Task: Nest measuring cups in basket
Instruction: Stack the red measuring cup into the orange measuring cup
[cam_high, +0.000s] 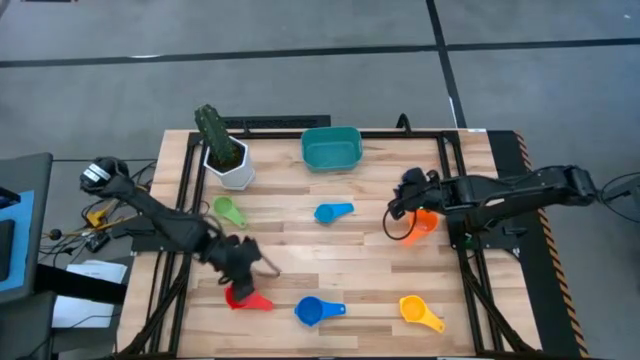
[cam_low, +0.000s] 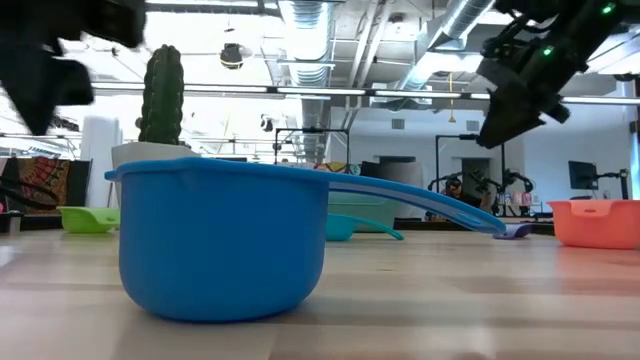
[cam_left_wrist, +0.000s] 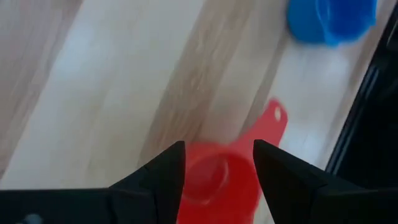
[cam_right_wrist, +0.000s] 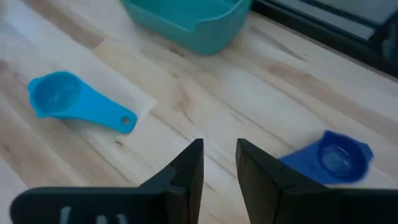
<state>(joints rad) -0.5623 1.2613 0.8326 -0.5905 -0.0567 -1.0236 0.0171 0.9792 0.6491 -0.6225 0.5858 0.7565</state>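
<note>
My left gripper is to close next on the far side of the rim (cam_high: 232, 290) (cam_left_wrist: 188, 164) of the red measuring cup, the side that faces the cactus pot.
My left gripper (cam_high: 243, 270) hovers open over the red measuring cup (cam_high: 240, 297) near the table's near-left side. In the left wrist view its fingers (cam_left_wrist: 166, 169) stand on either side of the red cup (cam_left_wrist: 219, 182) without touching it. My right gripper (cam_high: 398, 205) hangs nearly shut and empty above the table's right half, beside the orange cup (cam_high: 425, 222). The teal basket (cam_high: 331, 148) rests on its base by the far edge. Loose on the wood lie a light-blue cup (cam_high: 333, 212), a green cup (cam_high: 229, 211), a blue cup (cam_high: 318, 311) and a yellow cup (cam_high: 420, 311). A small dark-blue cup (cam_right_wrist: 339, 155) shows in the right wrist view.
A white pot with a cactus (cam_high: 225, 155) stands at the far left, next to the basket. Black frame rails (cam_high: 185, 200) run along the table's left and right sides. Bare wood (cam_high: 340, 260) lies between the cups in the middle of the table.
</note>
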